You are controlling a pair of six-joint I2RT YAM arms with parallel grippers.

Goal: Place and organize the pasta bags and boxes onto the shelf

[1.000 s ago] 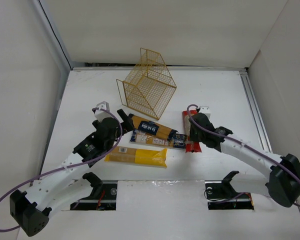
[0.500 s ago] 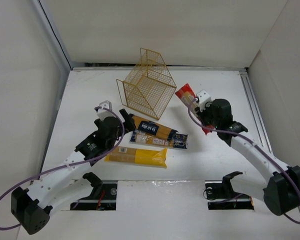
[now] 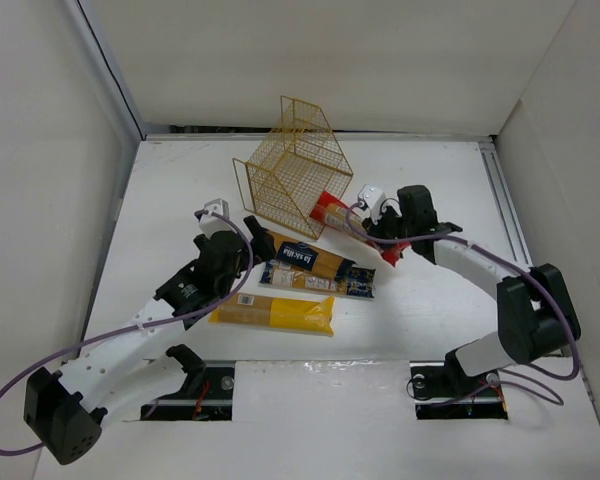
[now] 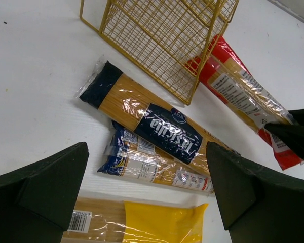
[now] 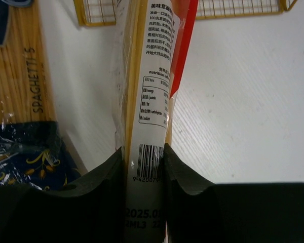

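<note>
Next, my right gripper lets go of the red-and-white pasta bag inside the yellow wire shelf's edge [image 3: 309,218] nearest the pack with the dark blue label.
My right gripper [image 3: 382,228] [image 5: 146,157] is shut on the red-and-white pasta bag, whose far end points at the open front of the yellow wire shelf [image 3: 292,170] [image 4: 162,38]. The red-and-white pasta bag also shows in the left wrist view [image 4: 238,91]. My left gripper [image 3: 248,240] [image 4: 147,187] is open and empty above the other packs. The yellow-orange pack with the dark blue label [image 3: 302,256] [image 4: 157,126] lies on the table, the clear bag with blue ends [image 3: 318,279] [image 4: 152,164] beside it, and the plain yellow bag [image 3: 273,313] [image 4: 142,228] nearest me.
White walls enclose the white table [image 3: 440,190] at the back and on both sides. The shelf stands at the back centre, with its open side toward the packs.
My right gripper lifted the red-and-white pasta bag from the table, swung it up and left, and now holds it with its far end at the shelf's front. My left arm hardly moved.
</note>
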